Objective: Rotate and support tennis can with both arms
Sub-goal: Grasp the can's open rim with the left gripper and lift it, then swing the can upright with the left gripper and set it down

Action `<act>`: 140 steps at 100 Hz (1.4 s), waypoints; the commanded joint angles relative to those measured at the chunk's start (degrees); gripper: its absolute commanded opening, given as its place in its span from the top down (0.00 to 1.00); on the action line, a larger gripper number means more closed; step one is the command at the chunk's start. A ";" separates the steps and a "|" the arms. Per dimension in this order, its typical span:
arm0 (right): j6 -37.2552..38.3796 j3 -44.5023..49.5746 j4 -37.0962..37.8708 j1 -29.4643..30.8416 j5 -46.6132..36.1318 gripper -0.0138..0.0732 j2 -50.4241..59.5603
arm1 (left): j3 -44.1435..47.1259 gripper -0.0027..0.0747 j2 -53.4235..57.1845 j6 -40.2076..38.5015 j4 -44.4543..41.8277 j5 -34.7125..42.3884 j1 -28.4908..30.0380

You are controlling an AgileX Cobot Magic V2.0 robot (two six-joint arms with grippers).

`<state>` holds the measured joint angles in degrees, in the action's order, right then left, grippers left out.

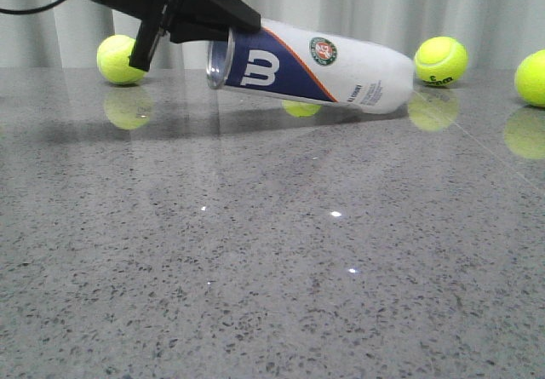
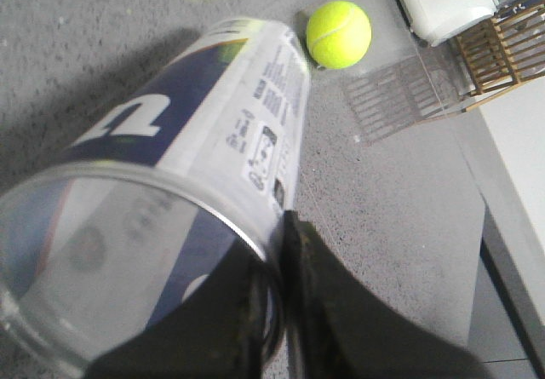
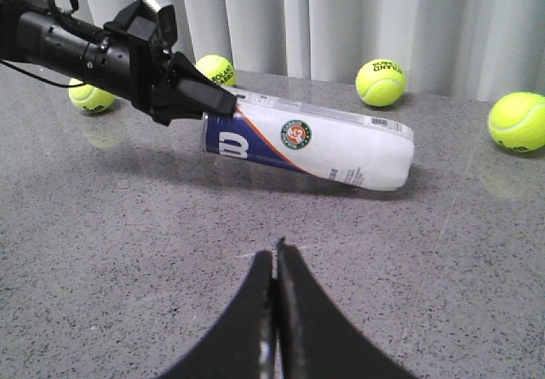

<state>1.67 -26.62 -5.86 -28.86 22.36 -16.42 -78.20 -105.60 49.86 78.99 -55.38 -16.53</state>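
The tennis can will be standing on the table [image 1: 159,132] in front of the tennis ball beside my left gripper when it lets go.
The tennis can [image 1: 315,68] is tilted, its open end lifted at the left and its closed end resting on the table at the right. It looks empty. My left gripper [image 1: 223,23] is shut on the rim of the open end, one finger inside and one outside [image 2: 298,260]. The can's navy label and barcode show in the left wrist view [image 2: 213,115]. It also shows in the right wrist view [image 3: 315,140], held by the left arm [image 3: 128,47]. My right gripper [image 3: 275,255] is shut and empty, low over the table, well short of the can.
Loose tennis balls lie at the back: one at the left [image 1: 119,60], one behind the can [image 1: 301,107], two at the right [image 1: 440,60] [image 1: 532,78]. A white curtain hangs behind the grey stone table [image 1: 272,251]. A wooden rack [image 2: 502,47] stands beyond the table edge.
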 commanded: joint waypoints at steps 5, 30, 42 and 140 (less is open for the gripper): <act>-0.03 -1.37 -0.12 0.25 -4.86 0.91 -0.36 | -1.68 0.99 7.96 3.21 2.86 0.12 -0.42; -0.03 -1.37 -0.12 0.25 -4.86 0.91 -0.36 | -1.68 0.99 21.53 1.59 -11.15 2.33 -0.42; -0.03 -1.37 -0.12 0.25 -4.86 0.91 -0.36 | -1.68 0.99 26.94 -5.28 -22.84 1.09 -0.42; -0.03 -1.37 -0.12 0.25 -4.87 0.91 -0.36 | -8.14 0.99 30.41 -33.58 -72.69 -17.76 -18.58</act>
<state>1.75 -26.62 -5.86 -28.75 22.36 -16.42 -83.81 -75.22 17.17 6.07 -72.39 -34.06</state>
